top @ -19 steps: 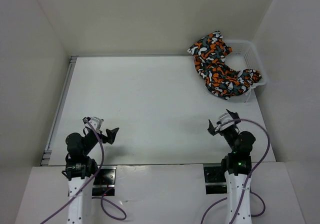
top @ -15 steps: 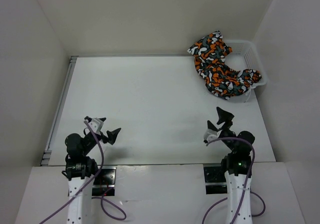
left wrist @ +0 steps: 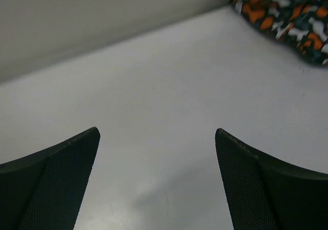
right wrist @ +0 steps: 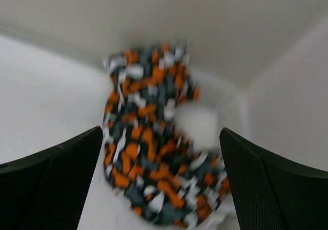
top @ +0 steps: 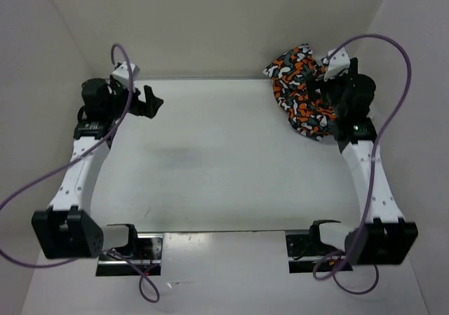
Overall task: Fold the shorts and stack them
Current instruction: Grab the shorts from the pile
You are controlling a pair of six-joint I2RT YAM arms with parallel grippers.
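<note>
The shorts' bunched near part (top: 328,111) (right wrist: 192,176), just in front of the white basket, will be gripped by my right gripper.
The shorts (top: 297,97), printed in orange, white, black and grey-teal, lie crumpled at the far right corner of the table, draped partly over a white basket. My right gripper (top: 316,92) hangs open just above them. In the right wrist view the shorts (right wrist: 148,163) show blurred between and beyond the open gripper (right wrist: 160,130). My left gripper (top: 154,99) is open and empty over the far left of the table. In the left wrist view the gripper (left wrist: 156,132) frames bare table, with the shorts (left wrist: 287,9) at the top right corner.
The white basket (right wrist: 231,104) shows only as a pale blurred shape behind the shorts; my right arm hides it from above. White walls close the table (top: 210,161) in at the back and on both sides. A metal rail (top: 98,90) runs along the left edge.
</note>
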